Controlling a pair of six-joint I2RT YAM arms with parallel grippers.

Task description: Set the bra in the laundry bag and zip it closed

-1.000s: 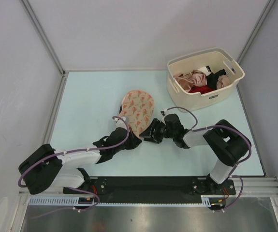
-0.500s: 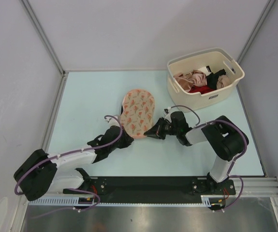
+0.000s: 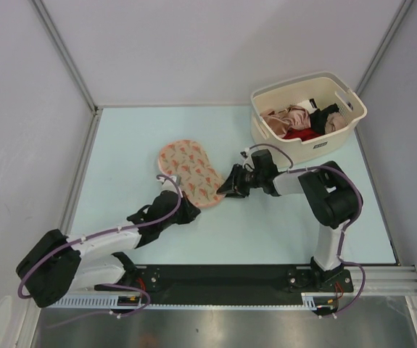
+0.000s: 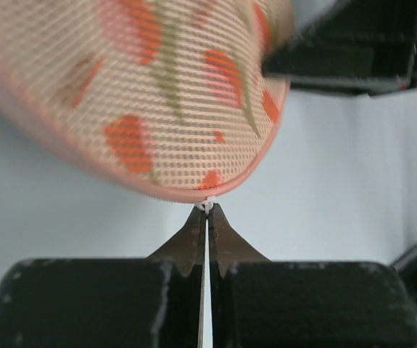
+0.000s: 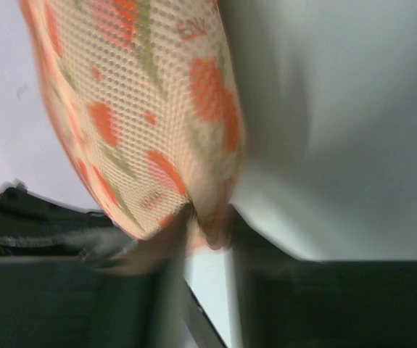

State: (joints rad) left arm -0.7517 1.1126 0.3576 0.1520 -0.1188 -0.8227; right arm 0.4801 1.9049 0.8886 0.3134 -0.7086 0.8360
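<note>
The folded mesh at the laundry bag's end is only between the parted fingers of my right gripper, so that gripper should take the zip edge [image 3: 209, 204] to steady it while my left gripper works the zip.
The laundry bag [image 3: 188, 172], peach-orange mesh with red and green print, lies closed on the table, slanting from upper left to lower right. My left gripper [image 3: 187, 209] is at its near edge. In the left wrist view the left gripper [image 4: 207, 210] is shut on the small white zip pull [image 4: 207, 204] under the bag [image 4: 143, 94]. My right gripper [image 3: 223, 190] is at the bag's lower right end. In the right wrist view the right gripper [image 5: 208, 228] is partly open at the bag's edge [image 5: 212, 214], though that view is blurred. The bra shows in no view.
A cream plastic basket [image 3: 306, 143] stands at the back right with pink, red, beige and black garments [image 3: 295, 119] in it. Grey walls and metal rails close in the table on three sides.
The bag has turned counter-clockwise and shifted left. My left gripper has drawn back to the left along the bag's edge. My right gripper has moved slightly up with the bag's end.
</note>
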